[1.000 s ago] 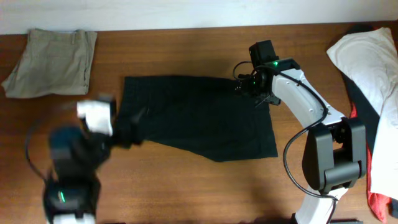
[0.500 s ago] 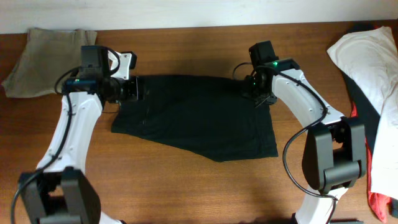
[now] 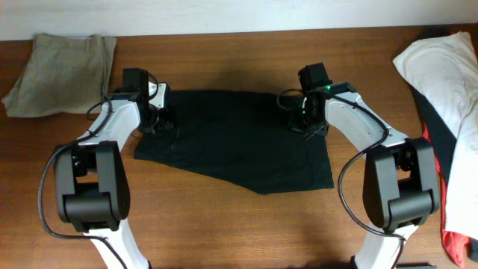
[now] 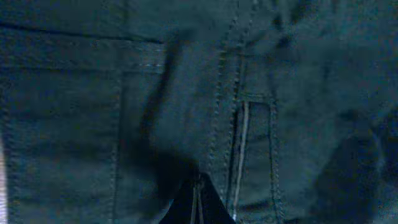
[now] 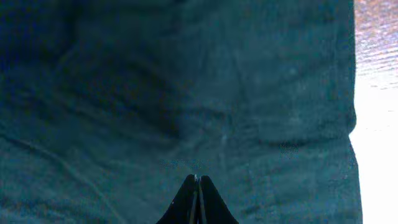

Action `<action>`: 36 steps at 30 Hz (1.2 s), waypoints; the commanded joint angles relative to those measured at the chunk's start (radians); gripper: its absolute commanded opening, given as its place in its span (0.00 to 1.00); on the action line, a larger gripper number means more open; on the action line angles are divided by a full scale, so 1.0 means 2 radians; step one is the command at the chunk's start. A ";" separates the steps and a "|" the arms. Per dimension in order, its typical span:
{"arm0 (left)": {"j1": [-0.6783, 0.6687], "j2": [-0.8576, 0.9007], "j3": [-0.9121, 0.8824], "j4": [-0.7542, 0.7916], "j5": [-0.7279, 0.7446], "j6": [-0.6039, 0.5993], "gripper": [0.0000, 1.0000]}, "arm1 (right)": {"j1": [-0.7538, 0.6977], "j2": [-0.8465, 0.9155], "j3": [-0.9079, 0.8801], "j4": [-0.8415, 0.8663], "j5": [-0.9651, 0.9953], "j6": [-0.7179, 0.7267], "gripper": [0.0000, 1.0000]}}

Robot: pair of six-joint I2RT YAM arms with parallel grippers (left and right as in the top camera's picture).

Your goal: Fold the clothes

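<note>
The closed fingers of my left gripper are on stitched cloth inside the end of the black garment, so my left gripper should back away, open and grab the garment's outer edge (image 3: 140,148).
A large black garment (image 3: 239,138) lies spread flat in the middle of the table, with a slanted lower edge. My left gripper (image 3: 160,123) is at its upper left corner and my right gripper (image 3: 302,123) at its upper right corner. In the left wrist view the left gripper (image 4: 197,183) has its fingertips pressed together into the stitched black cloth (image 4: 155,93). The right wrist view shows the right gripper (image 5: 198,179) closed the same way on the dark fabric (image 5: 186,93), near the garment's edge.
A folded khaki garment (image 3: 63,71) lies at the far left corner. A white garment (image 3: 448,82) is piled at the right edge, over dark cloth and a red piece (image 3: 455,243). Bare wooden table (image 3: 224,224) shows in front of the black garment.
My left arm has swung from the front left up to the garment's upper left corner. Both grippers have gone from open to shut.
</note>
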 commanded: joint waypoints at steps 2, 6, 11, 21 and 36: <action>0.002 0.010 0.007 0.005 -0.049 -0.007 0.01 | -0.021 0.016 -0.013 0.001 -0.012 0.004 0.04; 0.004 0.041 0.007 0.004 -0.052 -0.007 0.01 | -0.042 0.048 -0.015 -0.007 -0.011 0.004 0.04; 0.028 0.054 0.007 0.004 -0.074 -0.013 0.01 | -0.075 0.073 -0.015 -0.019 -0.010 0.002 0.04; 0.072 0.006 0.042 -0.025 -0.055 -0.015 0.01 | -0.081 0.026 -0.013 -0.021 0.030 -0.005 0.04; 0.073 -0.036 0.031 -0.072 0.021 0.026 0.99 | -0.105 -0.068 0.066 -0.018 0.030 -0.115 0.99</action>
